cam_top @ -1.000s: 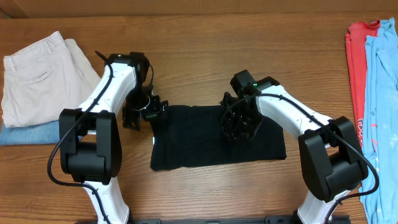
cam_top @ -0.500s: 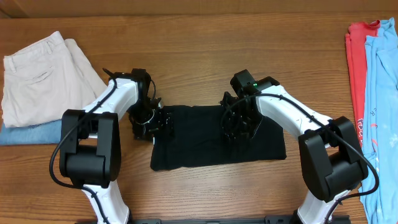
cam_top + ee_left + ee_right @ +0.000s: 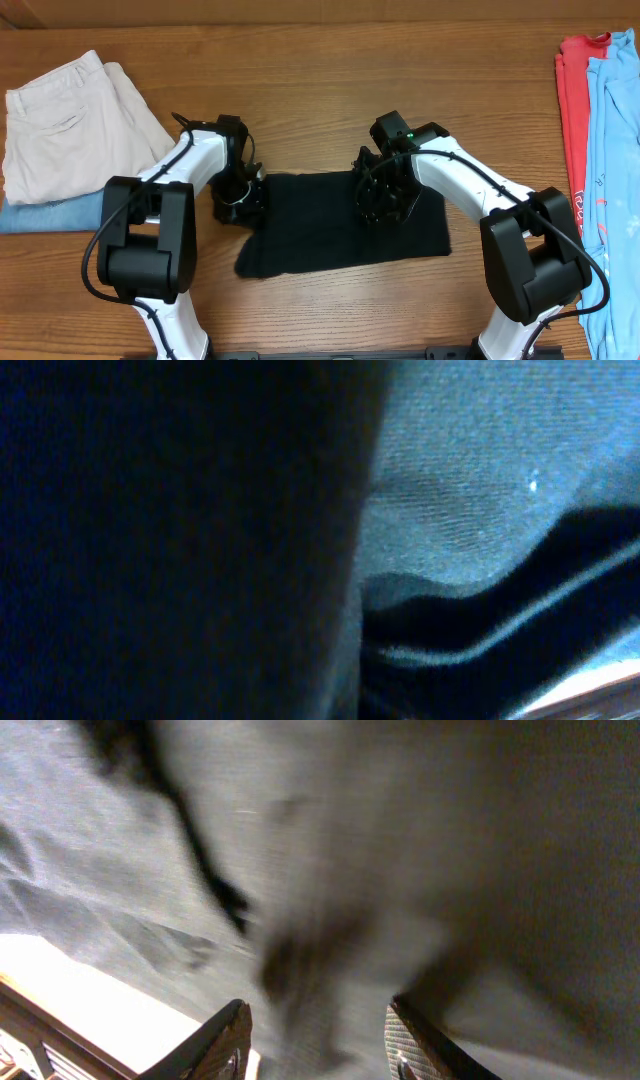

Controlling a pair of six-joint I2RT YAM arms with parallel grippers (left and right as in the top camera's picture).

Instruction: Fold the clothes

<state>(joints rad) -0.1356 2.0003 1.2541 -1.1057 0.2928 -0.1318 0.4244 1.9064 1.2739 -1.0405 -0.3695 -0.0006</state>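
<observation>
Next, my left gripper lets go of the black shirt's fabric at the middle of the table, in the gap (image 3: 297, 198) between my grippers.
The clothes (image 3: 330, 225), a black shirt folded into a rectangle, lie flat at the table's middle. My left gripper (image 3: 243, 197) is down on the shirt's left edge and shut on the fabric there. Dark cloth (image 3: 470, 500) fills the left wrist view, so the jaws themselves are hidden. My right gripper (image 3: 385, 205) rests over the shirt's upper right part. In the right wrist view its fingers (image 3: 228, 1045) stand apart, with the grey-black fabric (image 3: 450, 840) lying under and between them, not pinched.
Folded cream trousers (image 3: 70, 120) lie on blue jeans (image 3: 50, 213) at the far left. A red garment (image 3: 573, 110) and a light blue one (image 3: 615, 150) lie along the right edge. Bare wooden table (image 3: 320, 80) stretches behind the shirt.
My left gripper moved down onto the shirt's left edge and shut on it. The shirt slid slightly left and its lower left corner skewed. The right arm stayed put.
</observation>
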